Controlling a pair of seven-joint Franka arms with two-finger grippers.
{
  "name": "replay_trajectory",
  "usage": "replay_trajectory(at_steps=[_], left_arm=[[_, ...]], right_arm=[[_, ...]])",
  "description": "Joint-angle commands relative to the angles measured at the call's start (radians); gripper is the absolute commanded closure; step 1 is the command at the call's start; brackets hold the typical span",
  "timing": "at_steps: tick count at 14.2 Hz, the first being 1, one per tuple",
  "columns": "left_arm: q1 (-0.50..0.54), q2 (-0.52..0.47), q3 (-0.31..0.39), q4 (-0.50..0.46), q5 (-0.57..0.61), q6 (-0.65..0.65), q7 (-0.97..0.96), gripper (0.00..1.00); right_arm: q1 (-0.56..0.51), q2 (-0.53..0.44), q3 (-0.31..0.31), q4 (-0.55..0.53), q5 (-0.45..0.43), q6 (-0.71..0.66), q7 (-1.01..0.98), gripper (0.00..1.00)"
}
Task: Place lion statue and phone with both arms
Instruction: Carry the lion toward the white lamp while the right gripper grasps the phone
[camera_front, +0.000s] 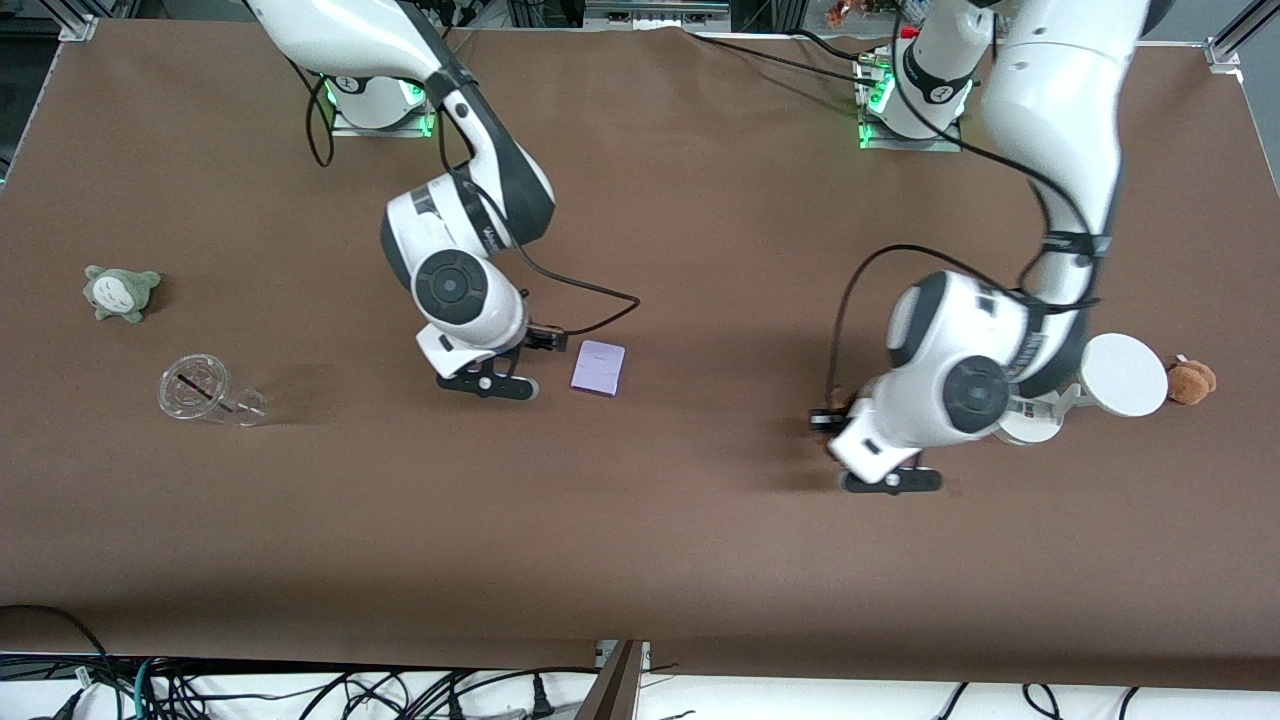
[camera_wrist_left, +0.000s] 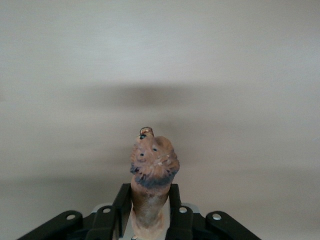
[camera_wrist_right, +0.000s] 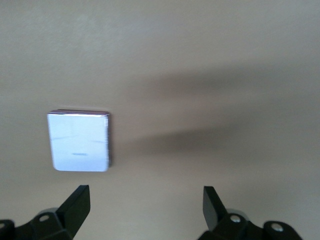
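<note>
Next, my left gripper lets go of the lion statue on the table (camera_front: 935, 432) beside the white two-disc device, on the phone's side. The statue is now still well above the bare table and needs to be lowered first.
The lion statue (camera_wrist_left: 152, 160), reddish-brown with a dark mane, is clamped between the fingers of my left gripper (camera_wrist_left: 150, 202), which holds it well above the bare table. In the front view my left gripper (camera_front: 892, 482) is raised over the table toward the left arm's end, and the statue is hidden under the hand. The pale-lavender phone (camera_front: 598, 368) lies flat on the table near the middle. My right gripper (camera_front: 487, 387) is open and empty, raised above the table beside the phone on the right arm's side. In the right wrist view the phone (camera_wrist_right: 80, 141) lies off to one side of the open gripper (camera_wrist_right: 145, 200), not between its fingers.
A white round two-disc device (camera_front: 1120, 375) and a brown plush (camera_front: 1190, 382) sit beside the left arm's hand, at that end of the table. A grey-green plush (camera_front: 120, 292) and a clear plastic cup on its side (camera_front: 205, 392) lie at the right arm's end.
</note>
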Motion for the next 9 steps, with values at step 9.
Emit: replay_trajectory(at_steps=[9], left_arm=[[0.256,-0.038,-0.007,-0.225,-0.004,0.052,0.284,1.00]], right_arm=[[0.113,0.129,-0.009,0.003,0.069,0.263,0.119,0.00]])
